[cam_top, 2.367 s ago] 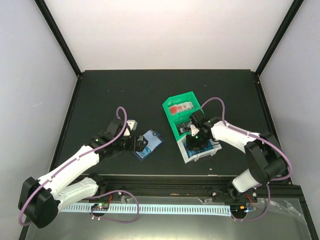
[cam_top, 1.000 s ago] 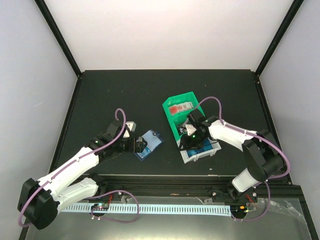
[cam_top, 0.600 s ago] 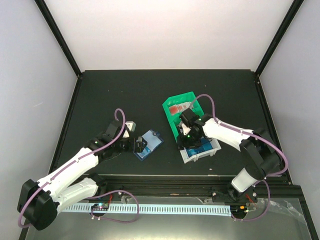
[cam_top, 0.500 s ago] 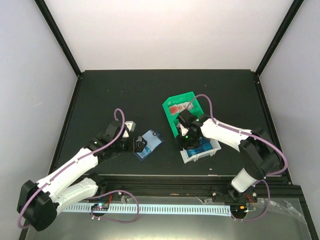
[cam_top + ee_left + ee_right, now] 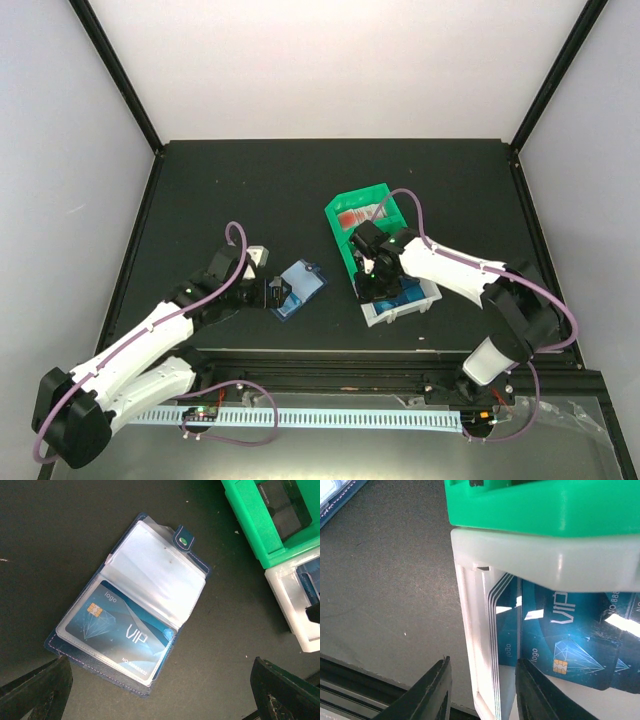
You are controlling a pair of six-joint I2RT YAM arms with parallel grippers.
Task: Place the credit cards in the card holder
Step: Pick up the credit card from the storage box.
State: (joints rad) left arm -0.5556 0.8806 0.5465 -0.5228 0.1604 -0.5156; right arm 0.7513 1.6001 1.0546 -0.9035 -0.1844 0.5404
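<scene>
I have my right gripper's fingers around both the white bin's side and several upright credit cards, so next I get clear of the bin's side and pinch a single credit card (image 5: 495, 639).
The card holder (image 5: 131, 600) lies open on the dark table, clear sleeves up, with one blue credit card (image 5: 116, 634) in its lower sleeve. My left gripper (image 5: 160, 662) hovers wide open over the holder's near edge (image 5: 272, 293), touching nothing. Several more credit cards (image 5: 495, 645) stand on edge against the left wall of the white bin (image 5: 470, 630), and others (image 5: 570, 650) lie flat inside it. My right gripper (image 5: 482, 661) is open, its jaws straddling that wall and the standing cards, with the left finger (image 5: 432, 690) outside the bin and clear of the wall.
A green bin (image 5: 338, 230) holding a red-and-white item (image 5: 360, 215) butts against the white bin's (image 5: 385, 316) far side. In the left wrist view both bins sit at the right, the green bin (image 5: 250, 515) above the white bin (image 5: 290, 605).
My right gripper slid from over the middle of the white bin to its left wall, widening and then narrowing. The left arm drew back slightly, still open.
</scene>
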